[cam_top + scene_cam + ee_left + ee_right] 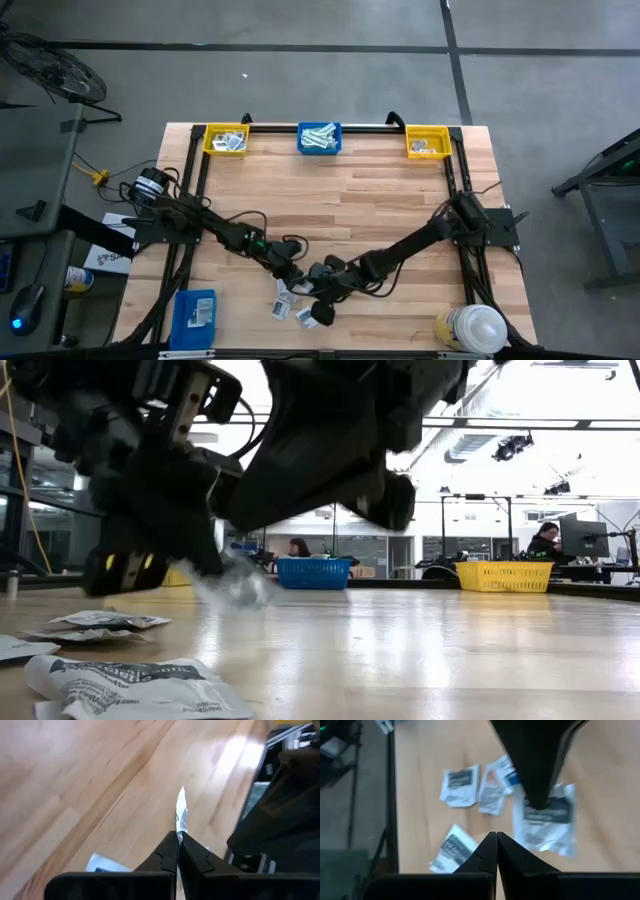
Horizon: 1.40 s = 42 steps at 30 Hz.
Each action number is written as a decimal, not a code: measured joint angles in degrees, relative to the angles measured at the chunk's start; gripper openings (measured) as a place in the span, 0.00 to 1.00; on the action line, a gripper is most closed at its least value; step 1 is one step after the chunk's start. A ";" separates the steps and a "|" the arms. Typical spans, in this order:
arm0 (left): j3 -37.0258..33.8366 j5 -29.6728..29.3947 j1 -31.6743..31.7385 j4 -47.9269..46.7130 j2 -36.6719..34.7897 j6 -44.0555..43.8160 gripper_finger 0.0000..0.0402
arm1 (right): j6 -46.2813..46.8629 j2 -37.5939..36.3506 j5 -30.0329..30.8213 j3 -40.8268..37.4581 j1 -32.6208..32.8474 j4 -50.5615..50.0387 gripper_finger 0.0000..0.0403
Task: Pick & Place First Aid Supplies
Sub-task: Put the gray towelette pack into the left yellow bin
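The robot's left gripper should release the white packet on the packets inside the yellow bin (237, 143) nearest the black fan.
Several white first aid packets (460, 785) lie loose on the wooden table near its near edge, also seen in the high view (283, 300) and the low view (95, 622). My left gripper (177, 839) is shut on one white packet (181, 812), which shows blurred in the low view (235, 585). My right gripper (496, 837) hovers shut just beside it, above the loose packets, with nothing between its fingers. In the high view both grippers meet over the pile, the left (297, 272) and the right (328, 285). My left gripper pinches the white packet by one end (179, 827) between its two fingertips. The fingers slant down toward the table. The rest of the packet sticks out past the tips and hangs below them (547, 820). Whether its lower end touches the table, I cannot tell.
Along the far edge stand a yellow bin (226, 140), a blue bin (319, 138) and a second yellow bin (427, 142). A blue box (195, 315) lies at the near left corner, and a white-capped bottle (470, 328) stands at the near right. People sit in the room beyond.
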 joint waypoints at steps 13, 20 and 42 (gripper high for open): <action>-0.02 -6.58 19.15 -42.30 -28.74 18.47 0.00 | -0.77 -14.40 9.30 0.00 -5.11 -17.42 0.00; 0.02 -13.14 38.67 -55.88 -45.90 27.74 0.00 | -2.12 -16.64 10.57 0.02 -9.77 -19.20 0.00; -0.02 -18.19 74.11 -49.28 -38.02 39.88 0.00 | -4.43 -16.64 6.17 0.04 -18.93 -20.47 0.00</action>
